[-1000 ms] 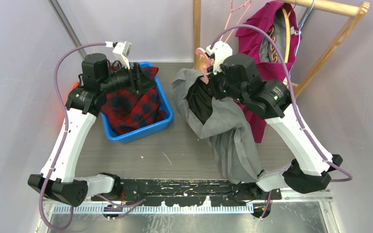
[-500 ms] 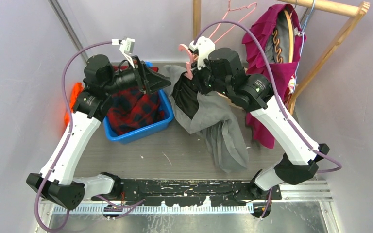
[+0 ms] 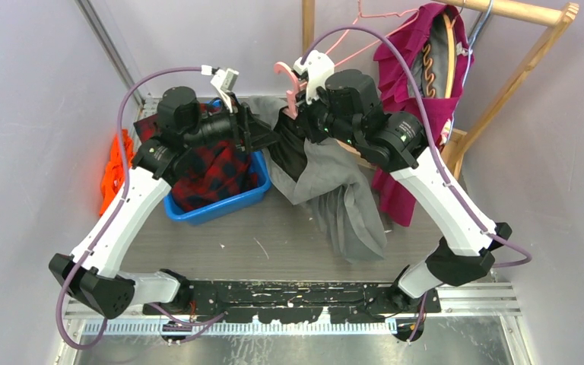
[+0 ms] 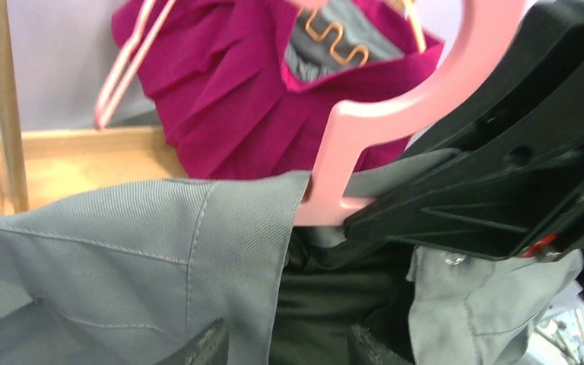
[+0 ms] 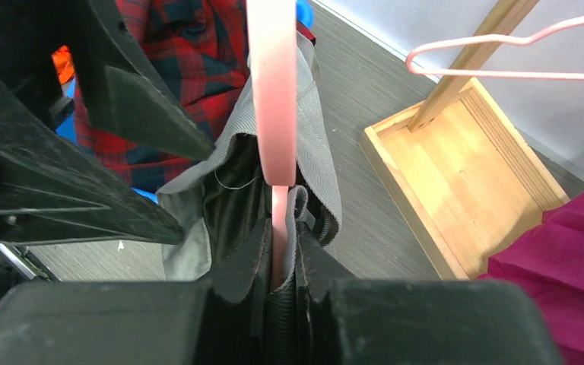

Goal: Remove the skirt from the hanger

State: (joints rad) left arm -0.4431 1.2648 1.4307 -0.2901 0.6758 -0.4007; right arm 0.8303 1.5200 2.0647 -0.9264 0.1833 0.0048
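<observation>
The skirt's waistband wraps over the arm of the hanger beside the hook, so next my left gripper grabs the waistband's far end (image 4: 46, 232) and pulls it away from my right gripper.
A grey skirt (image 3: 342, 198) with dark lining hangs from a pink plastic hanger (image 3: 287, 76), its hem trailing on the table. My right gripper (image 3: 304, 122) is shut on the hanger (image 5: 272, 91) and a fold of the skirt's waistband (image 5: 315, 144), fingers (image 5: 247, 266) clamped tight. My left gripper (image 3: 262, 133) is open right beside it. In the left wrist view its fingertips (image 4: 205, 346) stand either side of the grey waistband edge (image 4: 122, 251), below the hanger (image 4: 395, 122), gripping nothing.
A blue bin (image 3: 220, 204) with red plaid cloth (image 3: 213, 171) sits under the left arm. An orange cloth (image 3: 112, 163) lies far left. A wooden rack (image 3: 517, 11) at back right carries a magenta garment (image 3: 411, 68) and an empty pink wire hanger (image 5: 502, 68).
The right arm carried the hanger and skirt leftward and away from the rack. The left arm swung right from over the bin to the skirt, and its jaws widened.
</observation>
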